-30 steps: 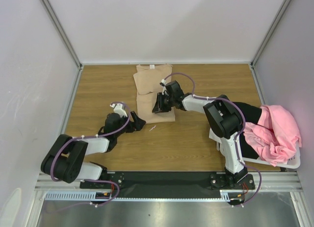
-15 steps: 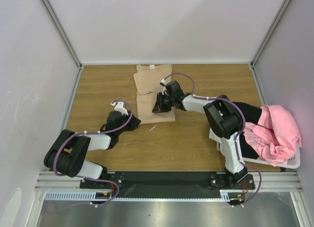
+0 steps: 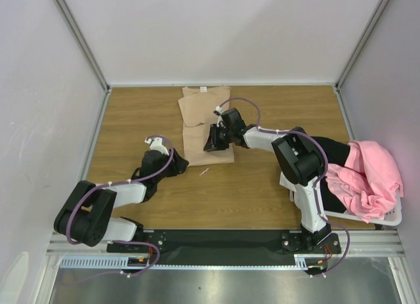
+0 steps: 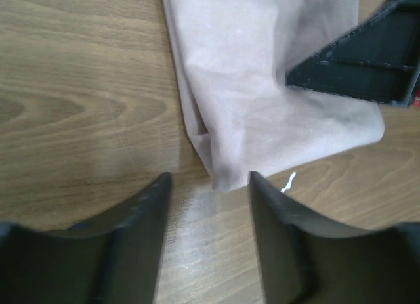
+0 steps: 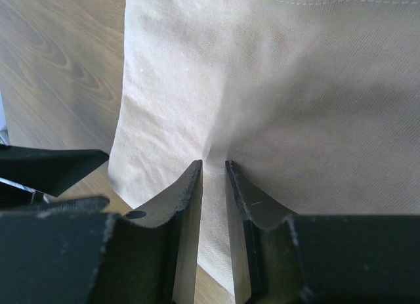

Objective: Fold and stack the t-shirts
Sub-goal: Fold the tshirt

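I need to open my left gripper wider and pinch that corner (image 4: 224, 178) before the next fold, as the tan t-shirt's near corner lies just past that gripper's fingers.
A tan t-shirt (image 3: 205, 120) lies folded in a long strip on the wooden table (image 3: 275, 186), at the back middle. My right gripper (image 3: 213, 142) presses down on its near part; in the right wrist view its jaws (image 5: 213, 165) stand nearly together, with the tan cloth (image 5: 295, 87) lying unpinched beneath them. My left gripper (image 3: 182, 163) sits low at the shirt's near left corner. In the left wrist view it (image 4: 209, 180) is open, with bare wood between the fingers and the cloth corner (image 4: 226, 176) just past the tips.
A white basket (image 3: 387, 220) at the right edge holds a pink t-shirt (image 3: 369, 176) over a black one (image 3: 338, 152). A small white scrap (image 3: 204, 171) lies on the wood near the shirt's near edge. Grey walls close three sides.
The left gripper's jaws have come narrower and it has edged closer to the shirt's near left corner. The right gripper has stayed put on the cloth.
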Tool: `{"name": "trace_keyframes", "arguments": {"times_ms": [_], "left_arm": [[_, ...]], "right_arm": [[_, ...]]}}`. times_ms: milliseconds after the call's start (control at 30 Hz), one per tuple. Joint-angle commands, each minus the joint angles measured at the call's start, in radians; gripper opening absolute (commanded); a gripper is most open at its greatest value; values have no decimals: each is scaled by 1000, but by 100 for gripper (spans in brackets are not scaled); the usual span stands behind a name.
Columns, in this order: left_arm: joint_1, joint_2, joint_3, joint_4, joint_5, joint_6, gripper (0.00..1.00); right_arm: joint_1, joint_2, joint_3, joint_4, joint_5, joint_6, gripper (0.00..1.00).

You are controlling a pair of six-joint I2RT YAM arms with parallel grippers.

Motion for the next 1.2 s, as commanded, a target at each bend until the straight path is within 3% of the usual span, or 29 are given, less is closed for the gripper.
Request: {"name": "trace_keyframes", "arguments": {"times_ms": [0, 100, 200, 300, 433, 633, 833, 967, 1033, 1067, 1167], "left_arm": [[-7, 10, -20, 94, 58, -2, 61], [-11, 26, -18, 108, 73, 1, 64], [-19, 60, -12, 125, 73, 1, 60], [-20, 102, 5, 125, 78, -7, 49], [-22, 122, 17, 81, 20, -40, 25], [-22, 59, -13, 43, -54, -76, 0], [-22, -38, -20, -74, -134, -74, 0], [-22, -99, -9, -126, -112, -56, 10], [-25, -156, -4, -164, -94, -45, 34], [-31, -179, -4, -178, -91, -43, 55], [-37, -249, 0, -244, -89, -33, 73]], "right_arm": [[2, 9, 33, -7, 15, -17, 26], [2, 10, 33, -8, 13, -18, 26], [0, 10, 32, -5, 13, -15, 26], [2, 12, 33, -8, 13, -13, 26], [2, 7, 30, -11, 18, -17, 25], [2, 9, 30, -11, 18, -17, 25], [2, 9, 29, -13, 16, -14, 25], [12, -29, 29, -34, 7, -30, 27], [17, -83, 30, -48, 13, -53, 32], [17, -106, 29, -66, 19, -59, 36], [15, -196, 23, -109, 30, -87, 50]]}}
